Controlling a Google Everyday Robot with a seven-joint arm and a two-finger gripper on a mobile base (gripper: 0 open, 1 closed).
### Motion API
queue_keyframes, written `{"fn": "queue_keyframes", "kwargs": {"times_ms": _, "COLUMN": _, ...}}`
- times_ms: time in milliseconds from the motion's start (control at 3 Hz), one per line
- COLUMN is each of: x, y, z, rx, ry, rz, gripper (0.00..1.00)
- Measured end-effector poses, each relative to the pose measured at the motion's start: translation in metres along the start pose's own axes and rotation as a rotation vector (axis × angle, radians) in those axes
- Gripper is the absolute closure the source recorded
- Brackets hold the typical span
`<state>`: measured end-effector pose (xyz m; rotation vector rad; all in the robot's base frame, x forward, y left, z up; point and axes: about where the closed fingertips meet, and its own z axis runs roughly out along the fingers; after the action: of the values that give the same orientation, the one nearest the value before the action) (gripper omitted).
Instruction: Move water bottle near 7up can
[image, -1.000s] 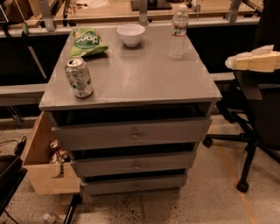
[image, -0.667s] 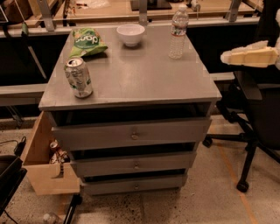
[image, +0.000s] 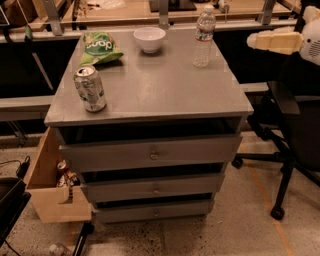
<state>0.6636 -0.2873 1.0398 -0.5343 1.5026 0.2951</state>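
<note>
The fingers of my gripper will close on the upper half of the water bottle (image: 205, 29), just below its white cap, because the bottle has to go near the 7up can.
The water bottle (image: 204, 36), clear and ribbed with a white cap, stands upright at the back right of the grey cabinet top (image: 150, 85). The 7up can (image: 90, 88), silver and green, stands upright near the front left edge. The gripper (image: 251, 41), cream coloured, comes in from the right edge. It hangs in the air to the right of the bottle, at about the bottle's height and apart from it. It holds nothing.
A green chip bag (image: 99, 48) lies at the back left and a white bowl (image: 149, 39) stands at the back middle. A black office chair (image: 295, 125) is at the right of the cabinet. An open cardboard box (image: 52, 185) sits on the floor at the left.
The gripper has moved left and toward the back, closer to the bottle. The bottle, can, bag and bowl have not moved.
</note>
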Motion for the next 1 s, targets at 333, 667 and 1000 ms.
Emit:
{"fn": "queue_keyframes", "kwargs": {"times_ms": 333, "x": 0.000, "y": -0.020, "z": 0.032, "rx": 0.002, "ry": 0.032, "rz": 0.041, "gripper": 0.00}}
{"fn": "queue_keyframes", "kwargs": {"times_ms": 667, "x": 0.004, "y": -0.025, "z": 0.071, "rx": -0.036, "ry": 0.041, "rz": 0.062, "gripper": 0.00}}
{"fn": "queue_keyframes", "kwargs": {"times_ms": 1000, "x": 0.013, "y": -0.020, "z": 0.123, "rx": -0.096, "ry": 0.025, "rz": 0.071, "gripper": 0.00}}
